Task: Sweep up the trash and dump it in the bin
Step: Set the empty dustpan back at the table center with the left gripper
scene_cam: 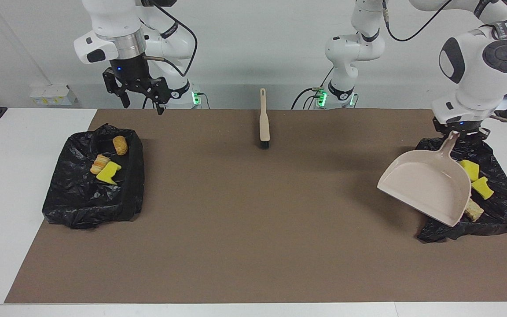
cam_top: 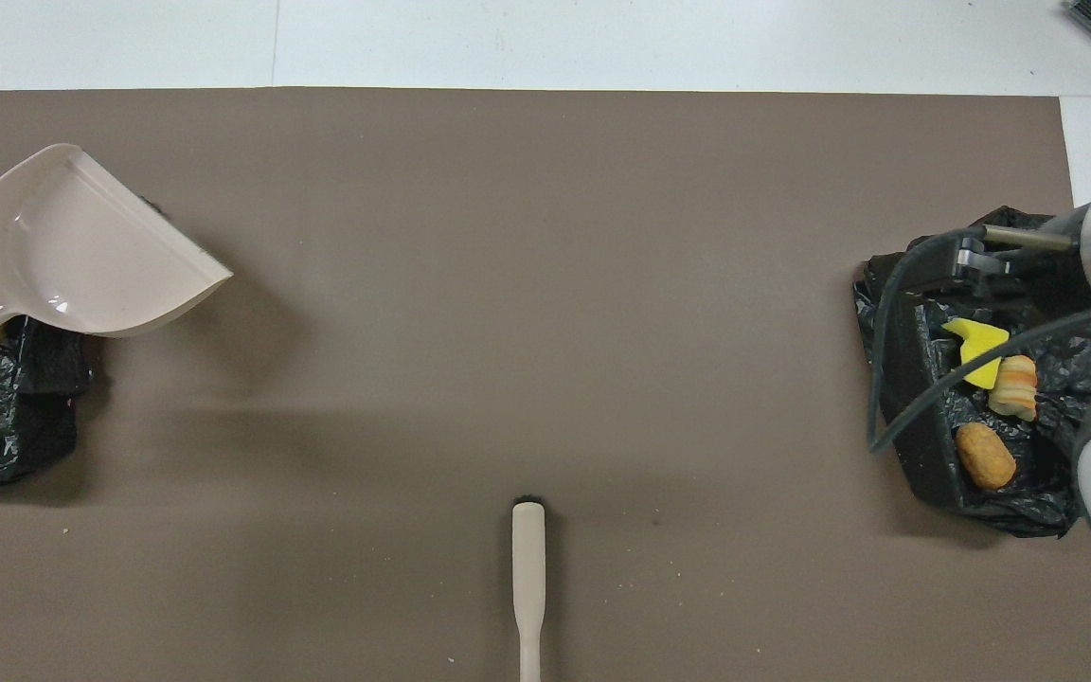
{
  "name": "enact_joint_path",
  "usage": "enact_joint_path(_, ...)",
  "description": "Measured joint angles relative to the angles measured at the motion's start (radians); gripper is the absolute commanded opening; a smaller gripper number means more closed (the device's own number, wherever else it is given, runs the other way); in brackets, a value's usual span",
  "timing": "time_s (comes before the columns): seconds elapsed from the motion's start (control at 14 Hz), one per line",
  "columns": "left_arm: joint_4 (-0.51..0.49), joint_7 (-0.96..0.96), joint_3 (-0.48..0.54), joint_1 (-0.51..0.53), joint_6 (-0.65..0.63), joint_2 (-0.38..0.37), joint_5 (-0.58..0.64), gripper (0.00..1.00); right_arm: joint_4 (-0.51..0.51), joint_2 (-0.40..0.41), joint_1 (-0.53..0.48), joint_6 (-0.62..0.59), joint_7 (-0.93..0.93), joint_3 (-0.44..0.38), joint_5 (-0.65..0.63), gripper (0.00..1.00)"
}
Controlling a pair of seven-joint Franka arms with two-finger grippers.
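The robot's left gripper will release the beige dustpan, still tilted over the black bin's edge, on the brown mat [cam_top: 493, 288] beyond the black end of the beige brush.
My left gripper [scene_cam: 456, 130] is shut on the handle of the beige dustpan [scene_cam: 425, 185], which hangs tilted and empty over the mat-side edge of the black bin [scene_cam: 500, 218] at the left arm's end. That bin holds two yellow chunks [scene_cam: 469, 169] and a pastry [scene_cam: 473, 211] partly hidden by the pan. My right gripper [scene_cam: 141, 103] is open and empty, raised above the table's edge by the other black bin [scene_cam: 90, 202]. That bin holds a yellow chunk [scene_cam: 108, 172] and two pastries [scene_cam: 120, 145]. The dustpan also shows in the overhead view [cam_top: 81, 251].
The beige brush [scene_cam: 264, 115] with black bristles lies on the brown mat [scene_cam: 253, 229] midway between the arms, close to the robots; it also shows in the overhead view [cam_top: 527, 578]. White table borders the mat at both ends.
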Motion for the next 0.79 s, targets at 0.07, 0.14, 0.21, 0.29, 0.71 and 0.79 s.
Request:
enact_joint_path(0.07,-0.008,-0.103,-0.001,-0.037,-0.003,-0.004,-0.044,0.00,0.008,0.000,0.009,-0.017,0.000,-0.013,0.000,1.00)
enact_joint_path(0.14,-0.014,-0.196,-0.002,-0.074,-0.004,-0.008,-0.082,0.00,0.010,0.000,0.018,-0.026,0.000,-0.024,0.000,1.00)
enact_joint_path(0.21,-0.017,-0.277,-0.003,-0.108,-0.005,-0.011,-0.115,0.00,0.010,-0.001,0.026,-0.029,0.000,-0.031,0.000,1.00)
enact_joint_path(0.29,-0.019,-0.357,-0.004,-0.144,-0.005,-0.014,-0.146,0.00,0.008,-0.004,0.034,-0.037,0.000,-0.039,0.001,1.00)
enact_joint_path(0.71,-0.052,-0.805,-0.006,-0.373,0.074,-0.011,-0.271,0.00,-0.019,-0.018,0.050,-0.042,-0.009,-0.095,0.012,1.00)
enact_joint_path(0.79,-0.064,-0.850,-0.006,-0.406,0.105,-0.007,-0.281,0.00,-0.021,-0.018,0.051,-0.042,-0.019,-0.095,0.012,1.00)
